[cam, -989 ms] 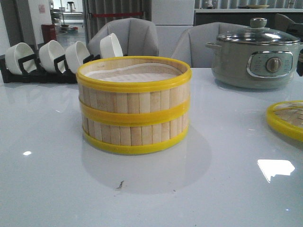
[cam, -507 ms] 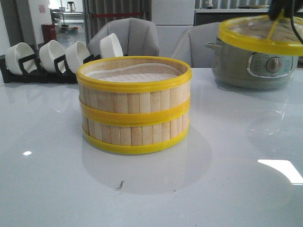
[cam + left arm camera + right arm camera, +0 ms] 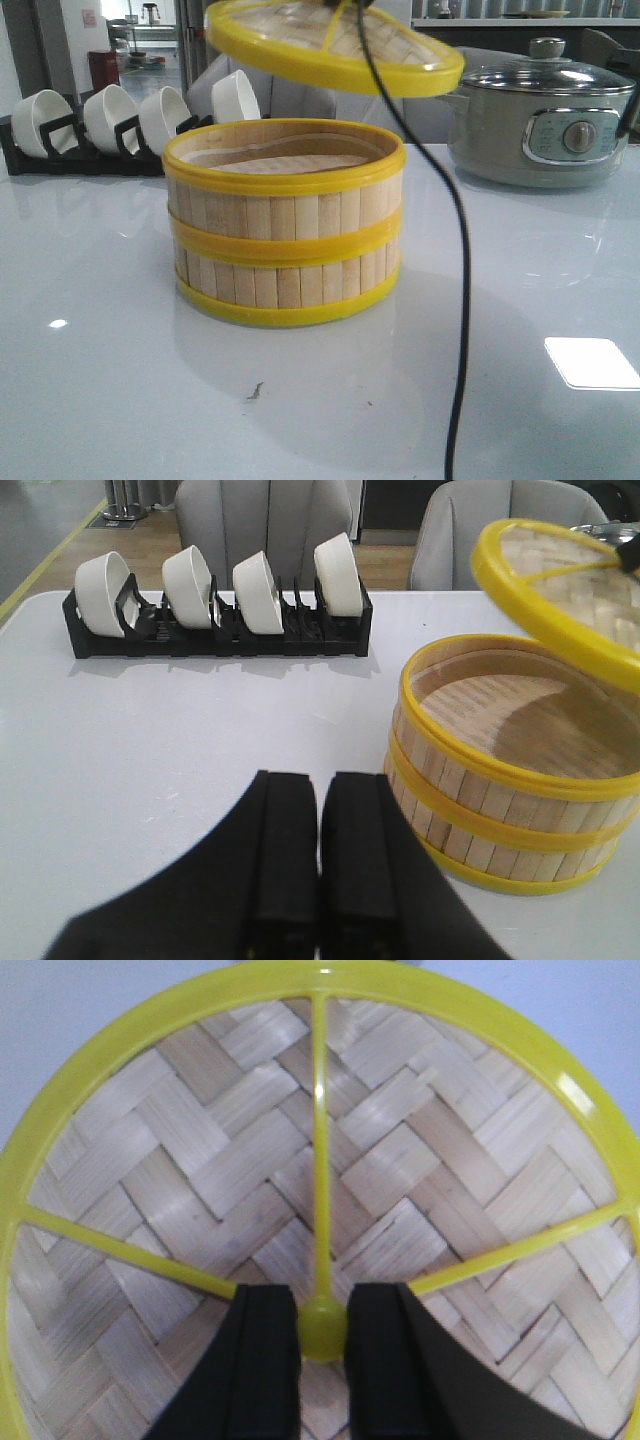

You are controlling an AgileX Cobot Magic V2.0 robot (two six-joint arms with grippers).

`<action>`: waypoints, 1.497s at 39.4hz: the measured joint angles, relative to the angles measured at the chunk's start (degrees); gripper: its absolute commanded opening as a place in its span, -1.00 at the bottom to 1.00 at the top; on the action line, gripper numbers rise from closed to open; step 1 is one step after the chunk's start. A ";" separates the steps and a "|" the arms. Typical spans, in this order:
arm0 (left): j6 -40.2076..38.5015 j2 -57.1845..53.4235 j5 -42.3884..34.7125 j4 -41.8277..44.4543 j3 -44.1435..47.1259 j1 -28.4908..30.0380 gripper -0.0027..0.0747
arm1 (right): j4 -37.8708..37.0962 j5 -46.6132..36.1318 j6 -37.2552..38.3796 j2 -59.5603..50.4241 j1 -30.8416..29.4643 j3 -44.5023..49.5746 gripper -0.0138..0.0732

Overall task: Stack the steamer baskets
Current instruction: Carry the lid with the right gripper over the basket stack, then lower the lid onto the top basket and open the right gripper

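Note:
My right gripper needs to let go of the woven bamboo lid so that it sits squarely on the open top of the upper steamer basket (image 3: 283, 148).
Two steamer baskets (image 3: 285, 225) stand stacked one on the other in the middle of the table, also in the left wrist view (image 3: 510, 770). The woven bamboo lid (image 3: 335, 45) hangs tilted in the air just above the stack, toward its right side. My right gripper (image 3: 322, 1305) is shut on the lid's yellow knob (image 3: 322, 1328); the lid (image 3: 320, 1190) fills the right wrist view. My left gripper (image 3: 320, 790) is shut and empty, nearer than the stack and out of the fixed camera's view.
A grey electric pot (image 3: 540, 115) with a glass lid stands at the back right. A black rack with several white bowls (image 3: 120, 125) stands at the back left. A black cable (image 3: 455, 300) hangs down in front of the camera. Chairs stand behind the table.
The lid was lifted off the table at the right, carried up and leftward, and now hovers over the stacked baskets. The stack and the left gripper have not moved.

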 measured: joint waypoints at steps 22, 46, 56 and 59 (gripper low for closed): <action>0.00 0.00 0.00 0.00 0.00 0.00 -0.71 | 0.00 -2.28 -0.14 5.96 2.23 0.00 -0.56; 0.00 0.00 0.00 0.00 0.00 0.00 -0.71 | -0.20 -2.99 -0.14 7.34 3.77 0.00 -0.54; 0.00 0.00 0.00 0.00 0.00 0.00 -0.71 | -0.20 -3.19 -0.14 7.43 3.81 0.00 0.15; 0.00 0.00 0.00 0.00 0.00 0.00 -0.71 | -0.20 -3.29 0.01 7.43 3.81 0.00 0.35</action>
